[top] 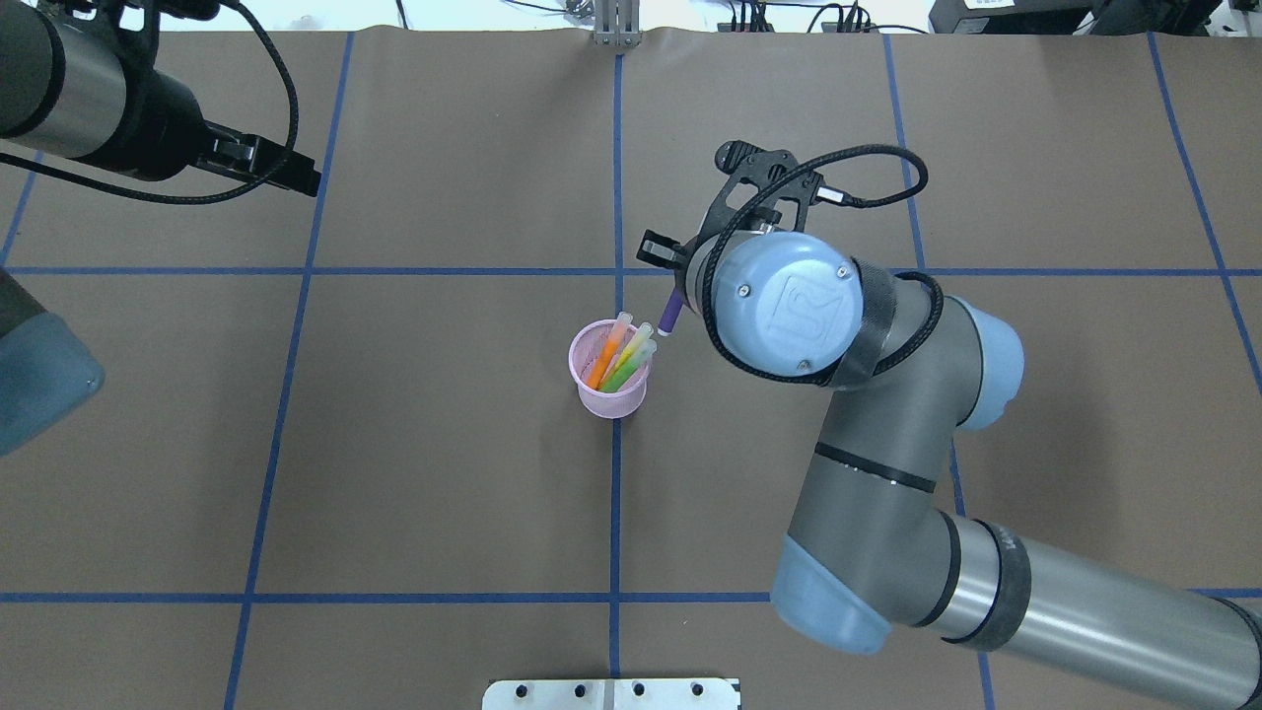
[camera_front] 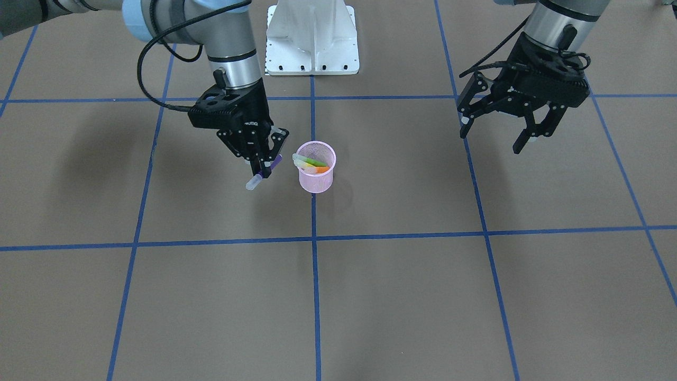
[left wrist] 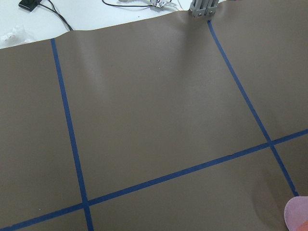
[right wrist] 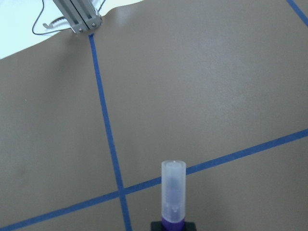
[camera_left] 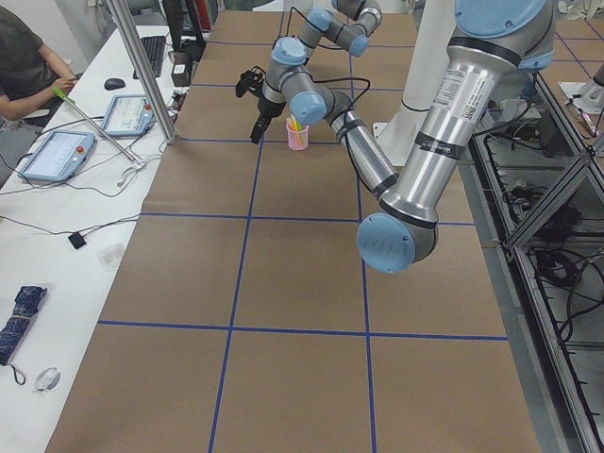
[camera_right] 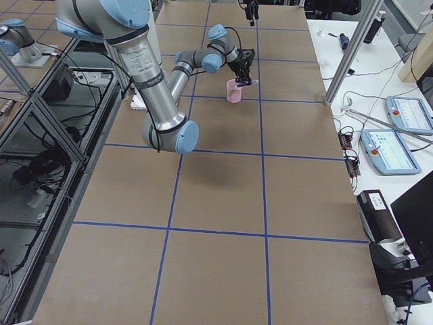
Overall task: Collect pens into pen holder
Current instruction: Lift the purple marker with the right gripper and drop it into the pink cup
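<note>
Next, my right gripper drops the purple pen into the pink mesh pen holder, on top of the green pen (camera_front: 312, 161). The purple pen is now tilted just beside the holder.
The pink mesh pen holder (camera_front: 316, 174) stands upright near the table's middle, also in the overhead view (top: 611, 385). The orange pen (top: 601, 360) and the green pen (top: 623, 373) lean inside it, pale caps up. My right gripper (camera_front: 263, 168) is shut on the purple pen (camera_front: 275, 160) and holds it tilted just beside the holder and above the table. The pen's clear cap (right wrist: 173, 192) points away from the wrist, and the purple end (top: 669, 314) shows by the holder's rim. My left gripper (camera_front: 492, 137) is open and empty, far from the holder.
The white robot base plate (camera_front: 312, 42) sits at the table's robot side. Blue tape lines (camera_front: 314, 238) cross the brown table cover. The holder's edge (left wrist: 298, 214) shows in the left wrist view's bottom right corner. An operators' bench (camera_left: 66, 142) runs along the far side.
</note>
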{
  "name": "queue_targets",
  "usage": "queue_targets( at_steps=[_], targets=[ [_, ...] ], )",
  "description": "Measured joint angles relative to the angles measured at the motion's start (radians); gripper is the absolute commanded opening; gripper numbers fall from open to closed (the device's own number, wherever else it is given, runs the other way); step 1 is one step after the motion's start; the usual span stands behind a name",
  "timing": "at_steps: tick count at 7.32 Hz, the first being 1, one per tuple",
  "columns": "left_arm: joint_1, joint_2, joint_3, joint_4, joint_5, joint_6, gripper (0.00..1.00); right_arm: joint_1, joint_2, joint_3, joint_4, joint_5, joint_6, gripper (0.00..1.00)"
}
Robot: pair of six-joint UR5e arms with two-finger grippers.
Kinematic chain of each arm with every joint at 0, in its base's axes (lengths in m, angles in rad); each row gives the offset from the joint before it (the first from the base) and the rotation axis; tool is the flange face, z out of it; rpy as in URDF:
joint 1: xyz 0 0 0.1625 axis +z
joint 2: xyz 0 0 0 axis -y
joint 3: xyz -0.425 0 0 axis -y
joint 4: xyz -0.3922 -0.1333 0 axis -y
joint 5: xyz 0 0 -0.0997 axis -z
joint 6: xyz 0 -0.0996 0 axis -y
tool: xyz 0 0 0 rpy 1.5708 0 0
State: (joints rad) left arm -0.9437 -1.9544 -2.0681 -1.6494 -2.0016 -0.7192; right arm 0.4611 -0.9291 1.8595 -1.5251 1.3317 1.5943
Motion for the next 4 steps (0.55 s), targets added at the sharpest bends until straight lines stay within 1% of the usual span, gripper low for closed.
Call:
queue_targets(
  at_steps=[1,2,4],
  targets=[
    [0.0,0.006,-0.001,0.001,-0.001,0.0,0.99,-0.047,0.02,0.001,-0.027,-0.097,0.019,0.0],
    [0.0,0.015,-0.004,0.001,-0.001,-0.001,0.99,-0.083,0.038,-0.001,-0.048,-0.173,0.027,0.0],
    [-0.001,0.029,-0.015,0.0,-0.002,-0.003,0.99,-0.135,0.048,-0.008,-0.063,-0.273,0.035,0.0]
  ],
)
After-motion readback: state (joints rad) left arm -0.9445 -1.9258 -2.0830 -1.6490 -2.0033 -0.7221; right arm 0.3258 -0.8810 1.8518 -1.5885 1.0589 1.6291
